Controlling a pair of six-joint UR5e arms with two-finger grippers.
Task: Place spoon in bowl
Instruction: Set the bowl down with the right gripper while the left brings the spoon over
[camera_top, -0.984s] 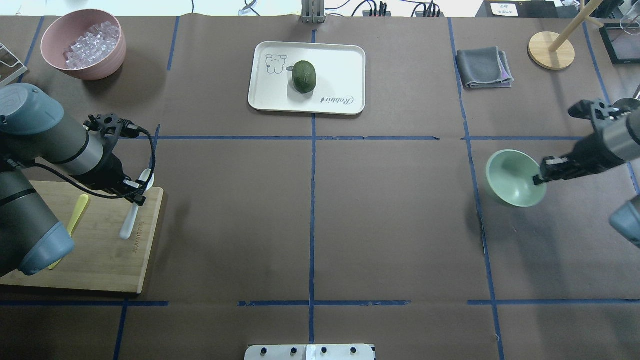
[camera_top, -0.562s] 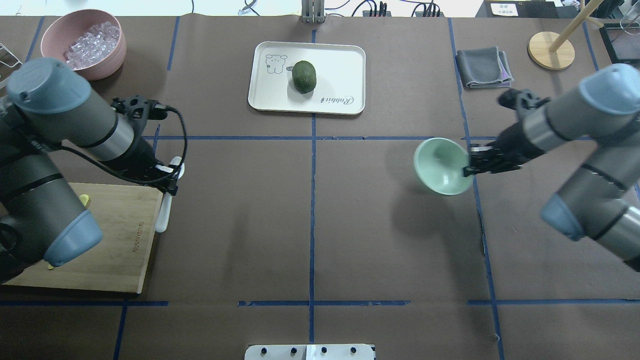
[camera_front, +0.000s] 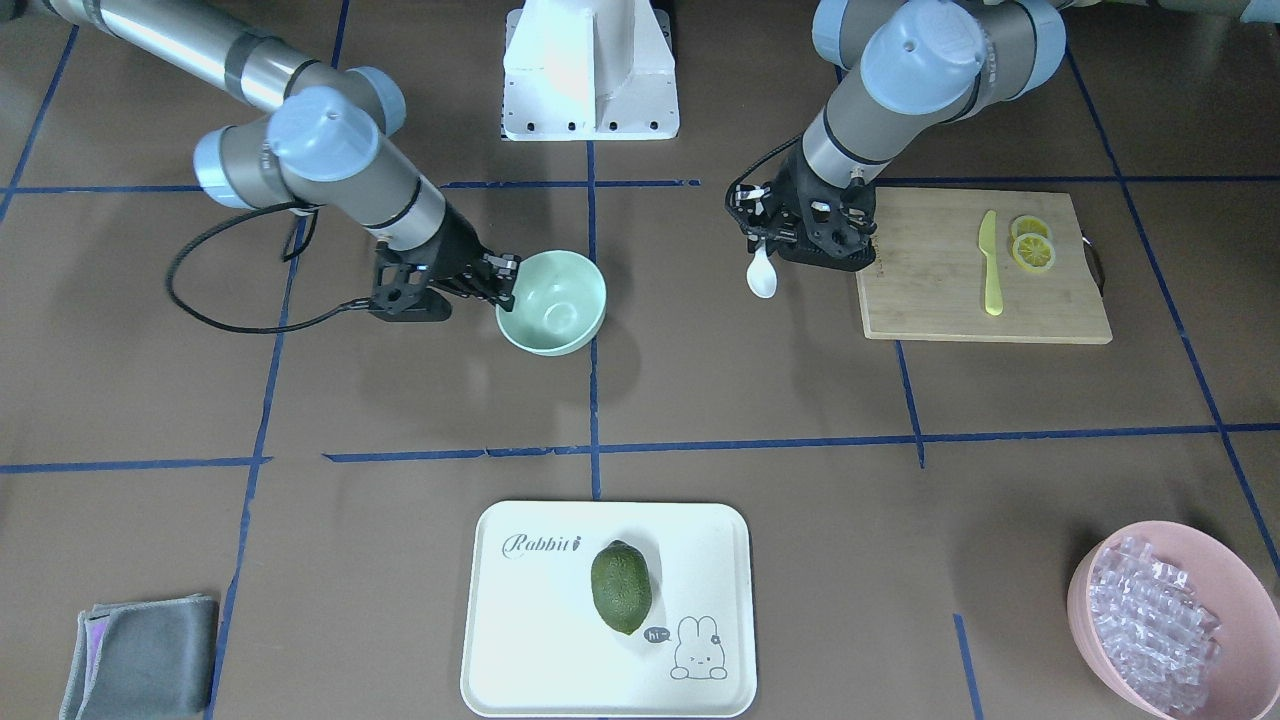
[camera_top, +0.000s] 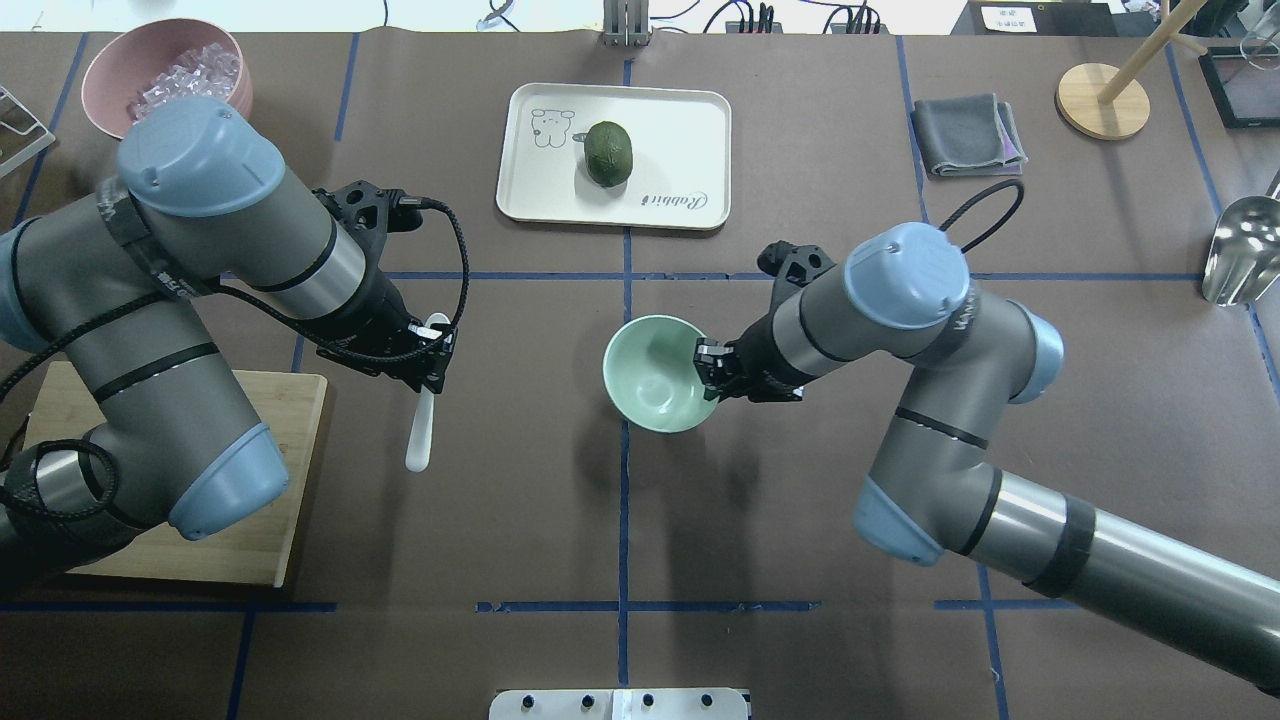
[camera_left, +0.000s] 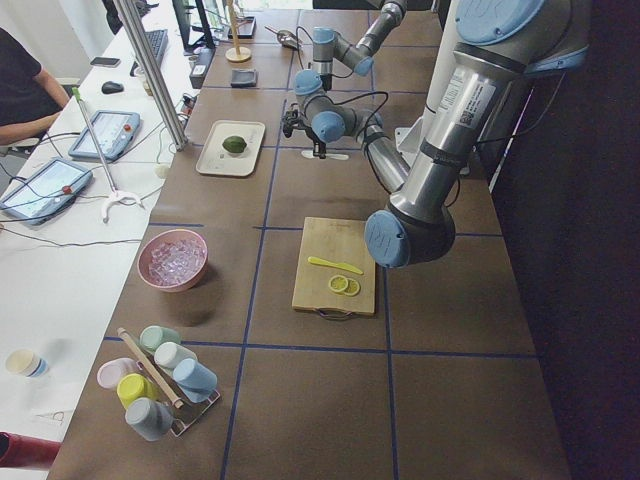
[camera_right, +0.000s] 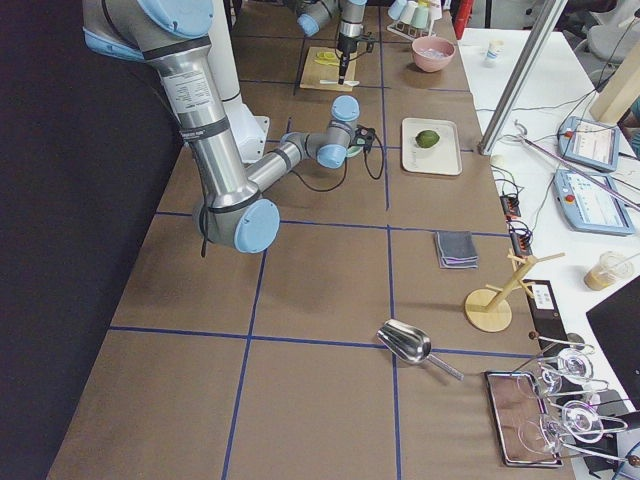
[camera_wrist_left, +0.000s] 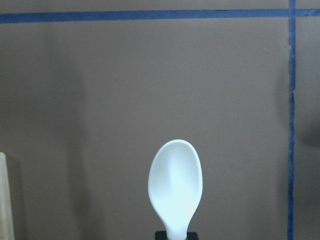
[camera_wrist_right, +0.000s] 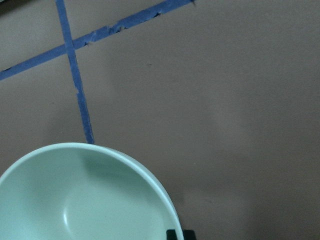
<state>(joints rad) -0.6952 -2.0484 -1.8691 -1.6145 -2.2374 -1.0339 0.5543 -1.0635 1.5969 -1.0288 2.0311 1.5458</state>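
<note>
Next, my left gripper releases the white spoon in the mint-green bowl over the blue centre tape line (camera_front: 593, 298).
The white spoon (camera_top: 419, 435) hangs from my left gripper (camera_top: 430, 362), which is shut on its middle and holds it off the table just right of the cutting board. The scoop (camera_front: 762, 276) points away from the robot and shows at the bottom of the left wrist view (camera_wrist_left: 176, 186). My right gripper (camera_top: 708, 373) is shut on the right rim of the mint-green bowl (camera_top: 652, 386) and holds it slightly tilted at the table's middle, over the centre tape line. The bowl (camera_front: 556, 300) is empty and also shows in the right wrist view (camera_wrist_right: 85, 200). Spoon and bowl are well apart.
The wooden cutting board (camera_front: 940, 300) carries a yellow-green knife (camera_front: 988, 266) and lemon slices (camera_front: 1033, 247). A white tray (camera_top: 680, 120) with a green fruit (camera_top: 610, 152) lies at the far middle. There is also a pink bowl of clear pieces (camera_top: 105, 70), a grey cloth (camera_top: 968, 135) and a metal scoop (camera_top: 1240, 262).
My left arm has carried the spoon to the right, off the cutting board. My right arm has carried the bowl left from the right side to the table's middle.
</note>
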